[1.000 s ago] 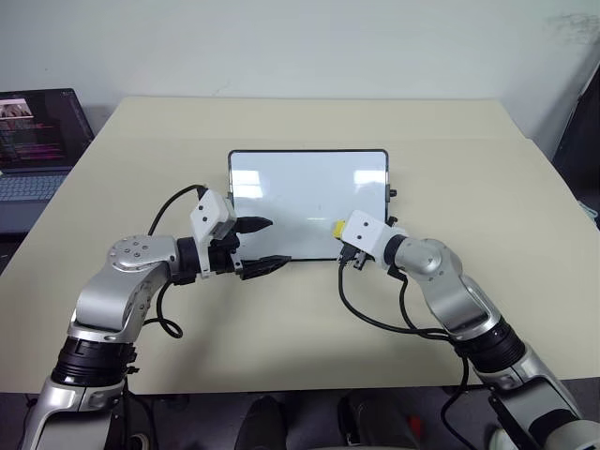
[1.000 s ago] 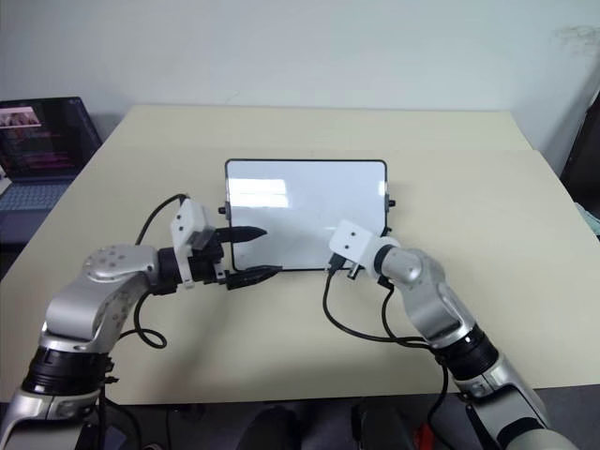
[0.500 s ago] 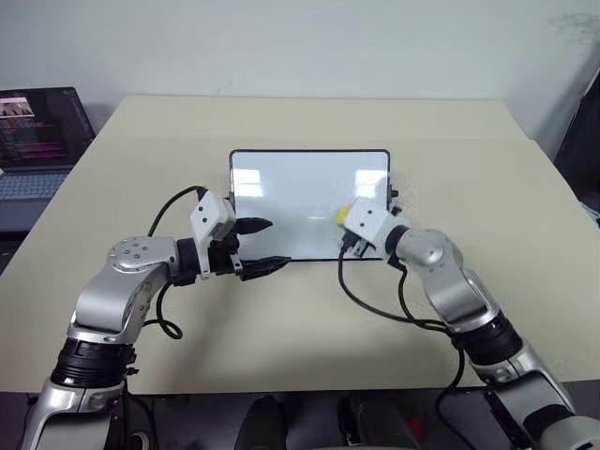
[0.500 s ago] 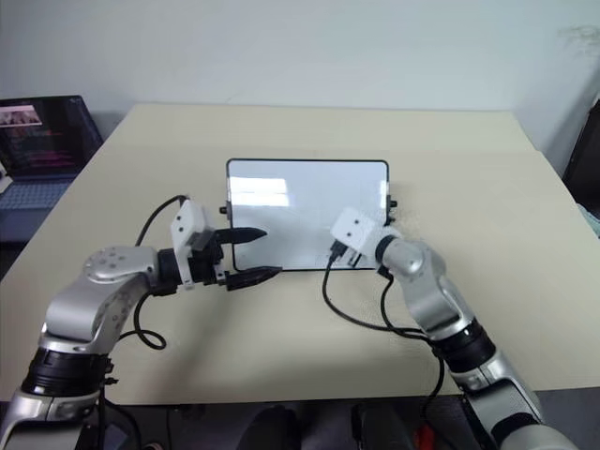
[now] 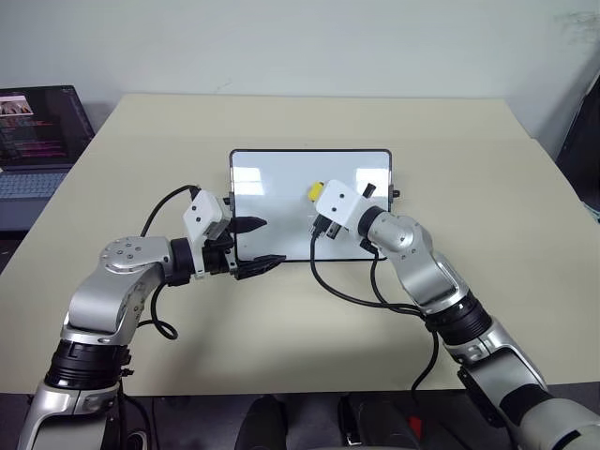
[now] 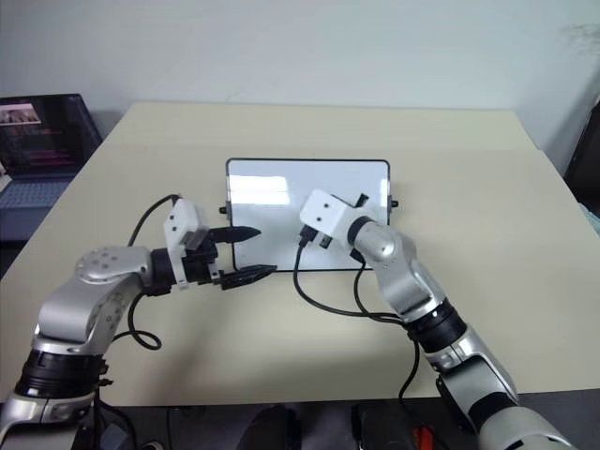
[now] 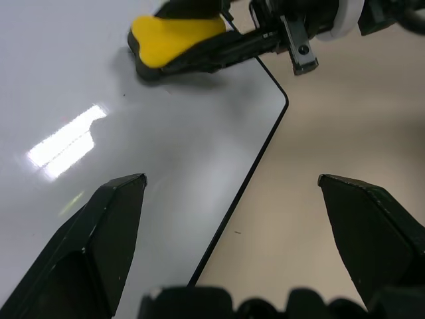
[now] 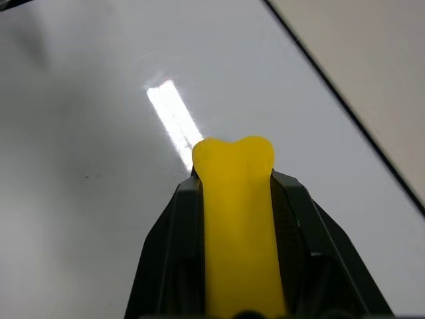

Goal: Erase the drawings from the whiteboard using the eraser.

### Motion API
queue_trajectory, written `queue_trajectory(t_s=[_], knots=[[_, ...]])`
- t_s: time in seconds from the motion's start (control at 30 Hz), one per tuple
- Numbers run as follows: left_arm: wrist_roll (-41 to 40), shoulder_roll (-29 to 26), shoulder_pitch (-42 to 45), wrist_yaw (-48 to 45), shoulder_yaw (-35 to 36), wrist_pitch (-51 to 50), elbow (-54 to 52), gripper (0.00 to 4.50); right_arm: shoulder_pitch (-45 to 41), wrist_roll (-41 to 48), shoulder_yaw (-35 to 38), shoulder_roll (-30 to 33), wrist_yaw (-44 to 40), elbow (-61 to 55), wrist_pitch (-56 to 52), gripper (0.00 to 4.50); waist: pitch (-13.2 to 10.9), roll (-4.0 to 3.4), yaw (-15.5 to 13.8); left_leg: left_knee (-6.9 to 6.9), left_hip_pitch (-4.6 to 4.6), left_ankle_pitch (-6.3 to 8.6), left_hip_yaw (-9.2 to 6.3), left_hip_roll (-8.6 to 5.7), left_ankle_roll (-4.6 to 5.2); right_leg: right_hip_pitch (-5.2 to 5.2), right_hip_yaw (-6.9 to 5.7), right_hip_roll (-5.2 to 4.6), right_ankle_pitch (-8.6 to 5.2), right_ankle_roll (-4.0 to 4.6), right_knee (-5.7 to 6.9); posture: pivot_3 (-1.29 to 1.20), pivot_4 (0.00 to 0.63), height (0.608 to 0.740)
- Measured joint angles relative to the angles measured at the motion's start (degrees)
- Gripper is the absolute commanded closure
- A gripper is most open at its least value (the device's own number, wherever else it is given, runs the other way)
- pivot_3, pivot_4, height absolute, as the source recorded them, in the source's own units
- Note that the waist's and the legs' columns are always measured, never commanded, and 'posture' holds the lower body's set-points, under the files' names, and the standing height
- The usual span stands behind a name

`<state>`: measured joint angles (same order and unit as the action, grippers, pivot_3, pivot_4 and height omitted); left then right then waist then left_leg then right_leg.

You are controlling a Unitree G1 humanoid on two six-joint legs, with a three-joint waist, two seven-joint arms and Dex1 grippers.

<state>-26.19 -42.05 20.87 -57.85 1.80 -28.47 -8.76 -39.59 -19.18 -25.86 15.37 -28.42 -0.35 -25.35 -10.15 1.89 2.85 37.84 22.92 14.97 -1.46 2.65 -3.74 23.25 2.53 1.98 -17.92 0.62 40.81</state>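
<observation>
My right gripper needs to release the yellow eraser on the table (image 5: 444,247) beside the whiteboard's near corner, on its own side.
The whiteboard (image 5: 281,183) stands propped up at a tilt in the middle of the table, glossy white with a thin black frame. My right gripper (image 5: 320,199) is shut on the yellow eraser (image 5: 317,190) and holds it over the board's middle, toward the far edge. The wrist view shows the eraser (image 8: 236,199) clamped between both fingers, its tip at the white surface (image 8: 99,100). My left gripper (image 5: 258,246) stands open at the board's near left corner, one finger over the board, one over the table. The drawings are out of view; the board's face shows only glare.
A laptop (image 5: 37,131) with a lit screen sits past the beige table's (image 5: 469,187) left edge. Black cables loop from both wrists onto the table near me. A dark object (image 5: 581,141) stands at the right edge.
My right gripper has carried the eraser from the board's near right corner leftward and away from me to the board's middle. The left arm has stayed put.
</observation>
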Motion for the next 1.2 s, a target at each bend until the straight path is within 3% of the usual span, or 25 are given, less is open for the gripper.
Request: queue_trajectory(t_s=[0.17,0.43,0.77,1.0,1.2], knots=[[0.0,0.0,-0.1,0.5,0.1,0.0,0.0,0.0,2.1,0.0,-0.9,1.8,-4.1,-2.4,-2.9,3.5,0.0,0.0,-0.1,0.05,-0.1,-0.01,0.0,-0.01,0.0,-0.03,-0.01,0.0,0.0,-0.01,0.15,0.0,0.15,0.74],[0.0,0.0,-0.1,0.8,0.1,0.0,0.0,0.0,-0.3,-0.4,1.0,-0.1,0.8,0.1,-1.9,3.5,0.0,0.0,0.0,0.06,-0.08,-0.01,0.01,-0.01,0.0,-0.03,-0.03,0.02,0.0,0.0,0.16,0.0,0.15,0.74],[0.0,0.0,-0.1,0.8,0.1,0.0,0.0,0.0,0.9,0.0,-0.2,1.6,-5.4,-2.2,-4.6,3.5,0.0,0.0,0.0,0.06,-0.11,-0.01,0.0,0.0,0.0,-0.03,-0.03,0.02,0.0,0.0,0.17,0.0,0.15,0.74],[0.0,0.0,-0.1,0.9,0.1,0.0,0.0,0.0,-0.1,0.0,0.6,-0.3,-1.6,0.0,-2.5,3.5,0.0,0.0,0.1,0.06,-0.1,-0.01,0.0,0.0,0.0,-0.03,-0.02,0.02,0.0,0.0,0.18,0.0,0.15,0.74],[0.0,0.6,0.1,0.9,0.1,0.1,0.0,0.0,4.1,0.6,1.8,2.4,-3.6,-4.6,-3.7,3.5,0.0,0.0,-0.4,0.05,-0.04,-0.01,0.0,-0.02,0.0,-0.03,-0.05,0.0,0.0,-0.01,0.09,0.0,0.15,0.74]])
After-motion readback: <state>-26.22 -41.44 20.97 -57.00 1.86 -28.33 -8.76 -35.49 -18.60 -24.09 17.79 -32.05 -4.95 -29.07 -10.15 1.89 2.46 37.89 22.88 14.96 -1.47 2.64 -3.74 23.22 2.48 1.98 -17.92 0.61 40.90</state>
